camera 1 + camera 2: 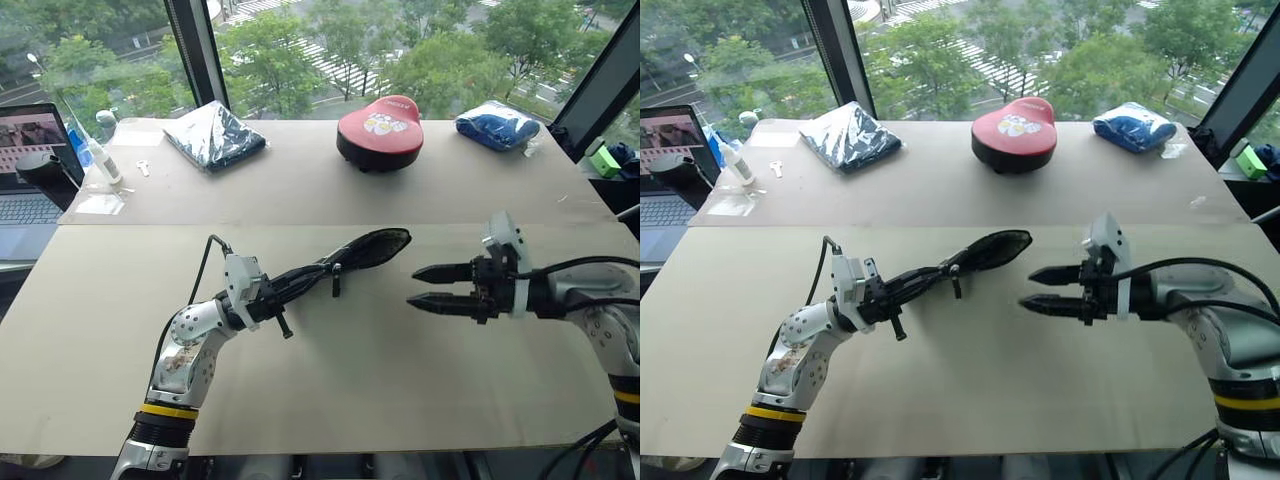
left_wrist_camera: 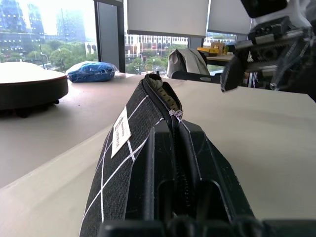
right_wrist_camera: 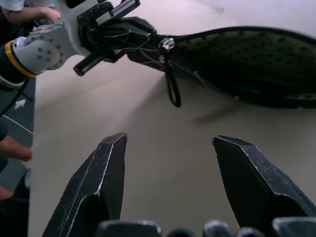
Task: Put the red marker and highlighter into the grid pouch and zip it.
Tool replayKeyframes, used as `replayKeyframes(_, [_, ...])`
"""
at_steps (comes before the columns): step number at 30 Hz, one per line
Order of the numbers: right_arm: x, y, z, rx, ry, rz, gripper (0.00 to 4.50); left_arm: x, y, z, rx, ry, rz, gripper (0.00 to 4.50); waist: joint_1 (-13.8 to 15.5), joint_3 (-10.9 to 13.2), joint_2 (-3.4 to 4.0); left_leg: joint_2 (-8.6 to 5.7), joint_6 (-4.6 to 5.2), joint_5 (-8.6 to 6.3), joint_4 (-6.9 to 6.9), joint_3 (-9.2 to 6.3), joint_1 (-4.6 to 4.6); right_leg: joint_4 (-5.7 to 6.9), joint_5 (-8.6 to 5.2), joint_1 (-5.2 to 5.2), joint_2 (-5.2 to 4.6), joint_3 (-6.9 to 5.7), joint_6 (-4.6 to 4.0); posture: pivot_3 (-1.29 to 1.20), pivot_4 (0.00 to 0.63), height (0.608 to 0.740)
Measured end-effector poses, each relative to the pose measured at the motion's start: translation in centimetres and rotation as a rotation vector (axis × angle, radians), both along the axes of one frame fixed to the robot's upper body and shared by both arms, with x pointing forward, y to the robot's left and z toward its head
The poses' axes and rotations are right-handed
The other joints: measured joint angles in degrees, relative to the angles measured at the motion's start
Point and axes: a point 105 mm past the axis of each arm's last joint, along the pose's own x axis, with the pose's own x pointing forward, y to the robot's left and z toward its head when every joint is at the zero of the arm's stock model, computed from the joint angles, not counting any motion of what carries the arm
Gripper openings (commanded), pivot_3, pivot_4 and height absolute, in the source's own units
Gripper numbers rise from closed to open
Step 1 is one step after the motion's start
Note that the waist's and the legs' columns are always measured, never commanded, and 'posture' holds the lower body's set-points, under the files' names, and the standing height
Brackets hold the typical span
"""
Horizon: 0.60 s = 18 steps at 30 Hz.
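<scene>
Next, my right gripper takes the zipper's pull cord (image 1: 337, 286) near my left gripper and pulls it to the grid pouch's far end, because the zipper is open there.
My left gripper (image 1: 300, 280) is shut on one end of the grid pouch (image 1: 355, 252) and holds it above the table, its length running towards the right. The pouch's black fabric with white lines and a small white label (image 2: 120, 132) runs away from the fingers (image 2: 148, 163). Its zipper gapes open at the far end, and the black pull cord (image 3: 172, 89) dangles near the gripped end. My right gripper (image 1: 413, 286) is open and empty, level with the pouch's open end and pointing at it across a short gap. The red marker and highlighter are out of view.
Along the table's far side lie a dark blue bagged cloth (image 1: 213, 135), a red rounded case (image 1: 380, 130) and a blue bagged bundle (image 1: 497, 125). A laptop (image 1: 25, 165) and a small bottle (image 1: 103, 160) stand at the far left, with a window behind.
</scene>
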Motion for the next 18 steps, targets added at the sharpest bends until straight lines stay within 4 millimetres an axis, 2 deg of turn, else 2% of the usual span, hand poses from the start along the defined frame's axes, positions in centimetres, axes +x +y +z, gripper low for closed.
replayKeyframes(3, [1.3, 2.0, -3.2, -0.053, 0.026, -0.078, 3.08, 0.0, -0.1, 0.0, -0.004, 0.002, -0.004, 0.00, -0.1, 0.0, -0.01, -0.07, -0.05, 0.04, 0.05, 0.02, -0.01, 0.05, 0.00, -0.03, 0.02, 0.02, 0.01, 0.00, 0.150, 0.740])
replayKeyframes(5, [2.1, 3.0, -4.4, -0.061, 0.044, -0.104, 3.08, 0.0, -0.1, 0.0, -0.001, 0.002, -0.003, 0.00, -0.1, 0.0, 0.00, -0.09, -0.09, 0.07, 0.08, 0.04, -0.03, 0.06, 0.00, -0.06, 0.04, 0.01, 0.01, 0.00, 0.150, 0.740])
replayKeyframes(7, [2.4, 4.5, -4.1, -0.046, 0.025, -0.082, 3.08, 0.0, -0.1, 0.0, -0.003, 0.002, -0.005, 0.00, -0.1, 0.0, 0.00, -0.10, -0.12, 0.08, 0.08, 0.01, -0.03, 0.06, 0.00, -0.04, 0.07, -0.01, 0.01, 0.00, 0.150, 0.740])
replayKeyframes(10, [2.8, 5.3, -3.6, -0.038, -0.001, -0.081, 3.08, 0.0, -0.1, 0.0, -0.002, 0.002, -0.004, 0.00, 0.0, 0.0, -0.01, -0.11, -0.11, 0.08, 0.07, 0.00, -0.02, 0.05, 0.00, -0.02, 0.10, -0.03, 0.01, 0.00, 0.150, 0.740])
replayKeyframes(14, [3.3, 8.3, -2.9, 0.025, -0.014, -0.048, 3.08, 0.0, -0.3, 0.0, -0.005, 0.002, -0.007, 0.00, -0.3, 0.0, 0.00, -0.08, -0.14, 0.10, 0.04, 0.00, 0.00, 0.08, 0.00, -0.05, 0.20, -0.01, 0.00, 0.00, 0.150, 0.740])
replayKeyframes(18, [3.6, 9.3, -2.2, 0.043, -0.026, -0.040, 3.08, 0.0, -0.2, 0.0, -0.006, 0.002, -0.006, 0.00, -0.3, 0.0, 0.00, -0.11, -0.15, 0.10, 0.05, -0.02, -0.01, 0.07, 0.00, -0.04, 0.19, -0.02, 0.00, 0.00, 0.150, 0.740])
